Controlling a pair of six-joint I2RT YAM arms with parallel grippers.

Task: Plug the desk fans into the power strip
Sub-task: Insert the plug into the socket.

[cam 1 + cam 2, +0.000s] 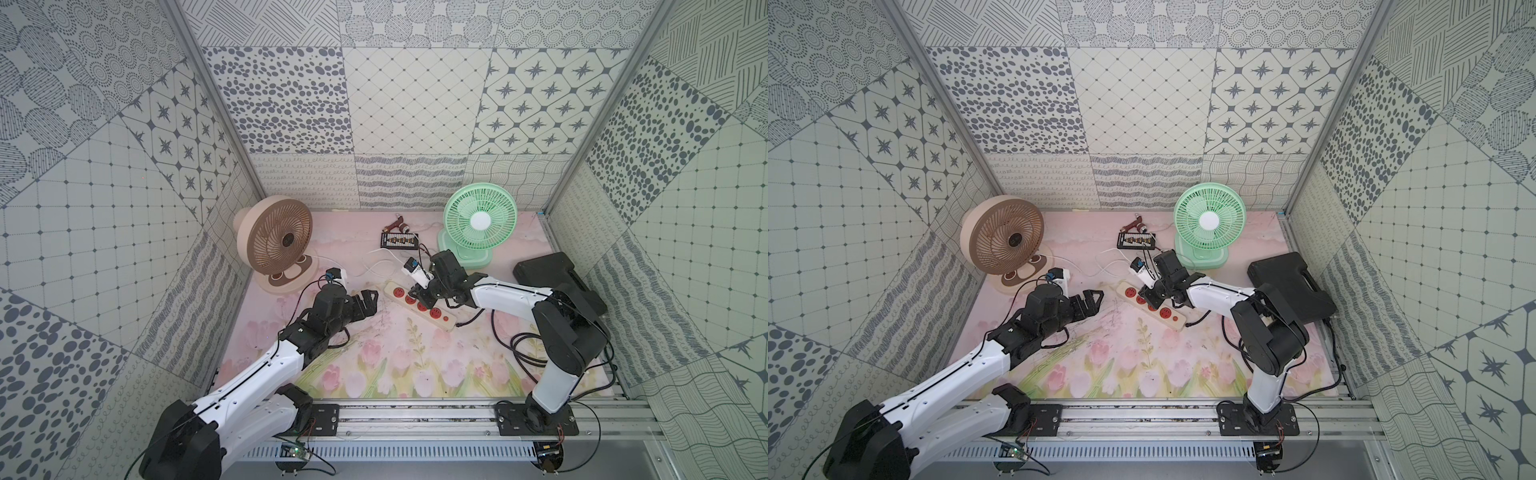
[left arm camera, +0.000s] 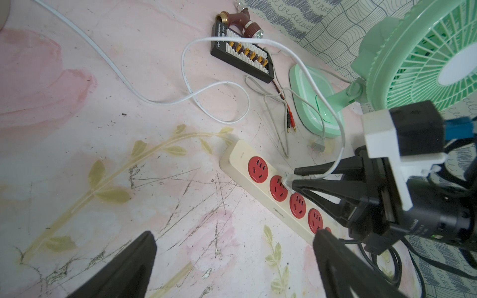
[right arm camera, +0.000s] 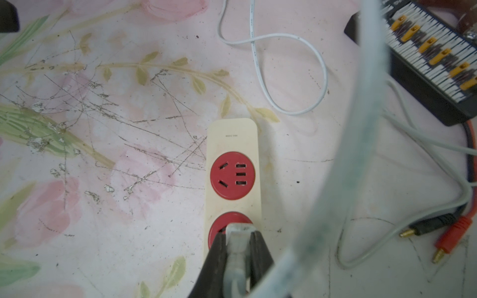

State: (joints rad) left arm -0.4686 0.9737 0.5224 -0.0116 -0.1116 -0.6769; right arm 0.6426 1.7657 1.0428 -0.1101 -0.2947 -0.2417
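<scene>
Next, my right gripper releases the white plug in the red socket (image 1: 411,298) (image 3: 232,235) next to the socket at the free end of the power strip.
The cream power strip (image 1: 441,322) (image 1: 1170,323) (image 2: 240,154) (image 3: 232,134) lies aslant at mid-mat, red sockets up. My right gripper (image 1: 415,296) (image 1: 1144,296) (image 2: 294,176) (image 3: 238,238) is shut on a white plug (image 2: 287,178) (image 3: 238,231), whose front rests on the second socket from the strip's free end. How deep it sits cannot be told. Its white cord (image 2: 185,77) loops back toward the beige desk fan (image 1: 278,245) (image 1: 1005,239) at the back left. My left gripper (image 1: 370,299) (image 1: 1096,300) (image 2: 235,233) hovers open and empty left of the strip.
A green fan (image 1: 478,220) (image 1: 1208,222) (image 2: 426,56) stands back right, with a loose grey plug (image 2: 318,148) near its base. A black board with clip leads (image 1: 399,240) (image 2: 242,56) (image 3: 426,59) and a brown nozzle (image 1: 397,225) lie behind the strip. A black case (image 1: 552,270) sits right.
</scene>
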